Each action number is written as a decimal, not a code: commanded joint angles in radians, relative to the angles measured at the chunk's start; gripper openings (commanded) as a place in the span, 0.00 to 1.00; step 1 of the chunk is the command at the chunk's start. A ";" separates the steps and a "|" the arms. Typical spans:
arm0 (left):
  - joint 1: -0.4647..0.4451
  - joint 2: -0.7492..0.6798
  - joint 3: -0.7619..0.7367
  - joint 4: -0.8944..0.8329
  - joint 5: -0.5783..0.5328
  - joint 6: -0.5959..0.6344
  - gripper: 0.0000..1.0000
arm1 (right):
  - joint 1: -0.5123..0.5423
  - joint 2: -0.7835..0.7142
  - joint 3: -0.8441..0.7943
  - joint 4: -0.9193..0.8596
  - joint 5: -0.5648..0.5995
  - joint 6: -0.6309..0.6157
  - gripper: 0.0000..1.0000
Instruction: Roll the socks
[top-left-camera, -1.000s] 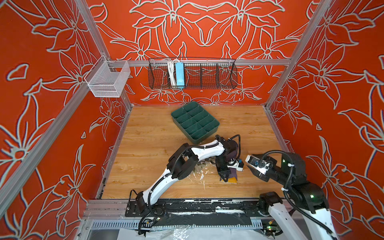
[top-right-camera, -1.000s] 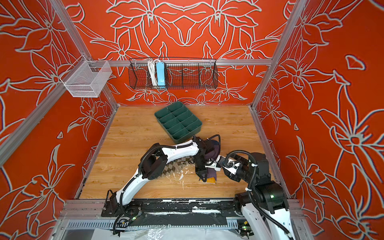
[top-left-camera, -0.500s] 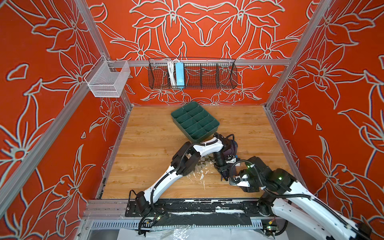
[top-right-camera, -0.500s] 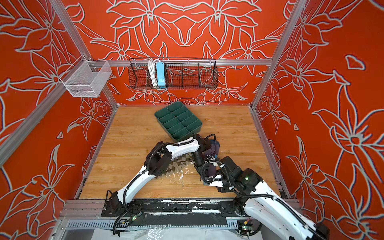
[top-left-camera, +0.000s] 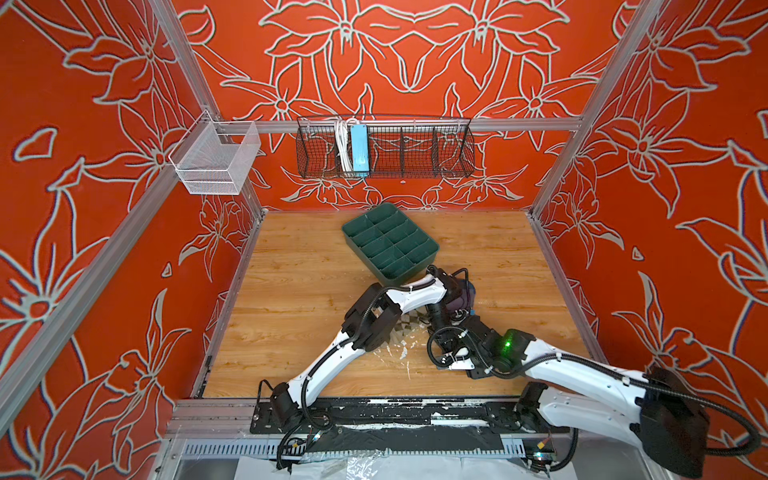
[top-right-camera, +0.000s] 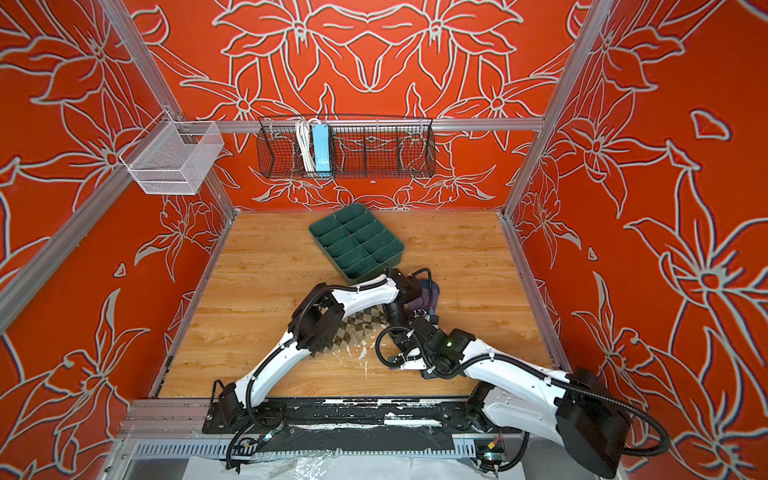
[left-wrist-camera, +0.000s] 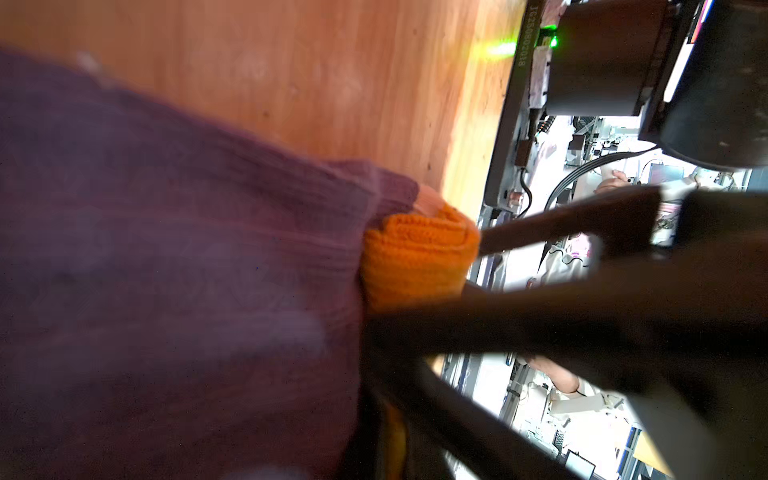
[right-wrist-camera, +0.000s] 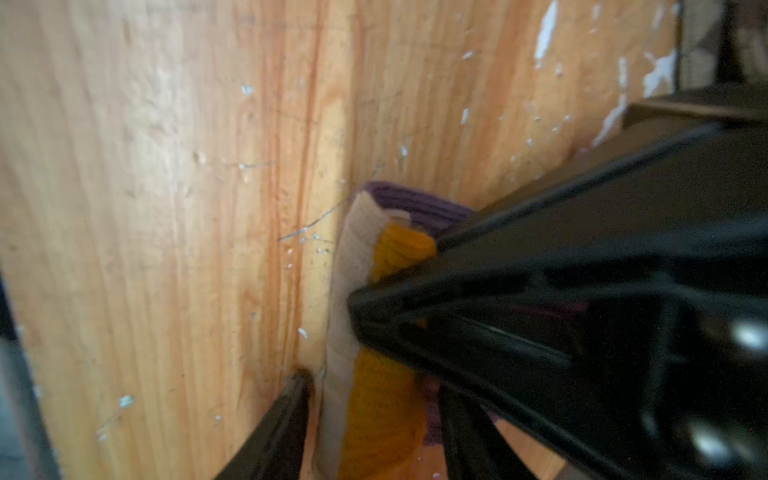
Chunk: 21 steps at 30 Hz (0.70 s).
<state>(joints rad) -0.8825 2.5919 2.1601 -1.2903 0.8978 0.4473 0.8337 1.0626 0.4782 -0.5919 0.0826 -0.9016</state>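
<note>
I need to pin the orange cuff with my right gripper while my left gripper, which now pins the cuff's middle and leaves its argyle-side end free, takes that argyle-side end (right-wrist-camera: 385, 228).
The socks lie stacked near the table's middle. The purple sock (top-left-camera: 467, 297) (top-right-camera: 430, 297) shows beside my left wrist, and the beige argyle sock (top-left-camera: 405, 328) (top-right-camera: 359, 328) peeks out under the left arm. The purple sock's end has an orange cuff (left-wrist-camera: 419, 253) (right-wrist-camera: 386, 399) against a beige edge (right-wrist-camera: 343, 291). My left gripper (right-wrist-camera: 353, 307) (left-wrist-camera: 386, 436) is shut on those layered ends, pressing them to the wood. My right gripper (right-wrist-camera: 374, 424) straddles the same ends from the near side, its fingers (right-wrist-camera: 286, 411) still slightly apart from the fabric on both sides.
A green divided tray (top-left-camera: 415, 270) stands just behind the left wrist. On the back wall hang a black wire basket (top-left-camera: 384, 149) with a blue power strip, and a white mesh basket (top-left-camera: 214, 160) at the left. White flecks (top-left-camera: 390, 353) mark the wood.
My right arm swung in from the right edge to the sock ends, and its jaws have narrowed round them. The left gripper stayed on the socks, shifting slightly back.
</note>
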 joint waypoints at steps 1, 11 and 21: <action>0.008 0.034 -0.034 0.086 -0.112 0.003 0.11 | 0.007 0.013 -0.015 0.024 0.019 0.013 0.33; 0.047 -0.261 -0.367 0.443 -0.136 -0.187 0.32 | 0.005 0.048 0.001 -0.081 -0.105 0.019 0.00; 0.185 -0.845 -0.882 0.961 -0.531 -0.527 0.76 | -0.005 0.074 0.021 -0.128 -0.161 0.016 0.00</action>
<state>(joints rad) -0.7509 1.8763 1.3792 -0.5552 0.5396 0.0525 0.8307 1.1179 0.5106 -0.6193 0.0021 -0.8783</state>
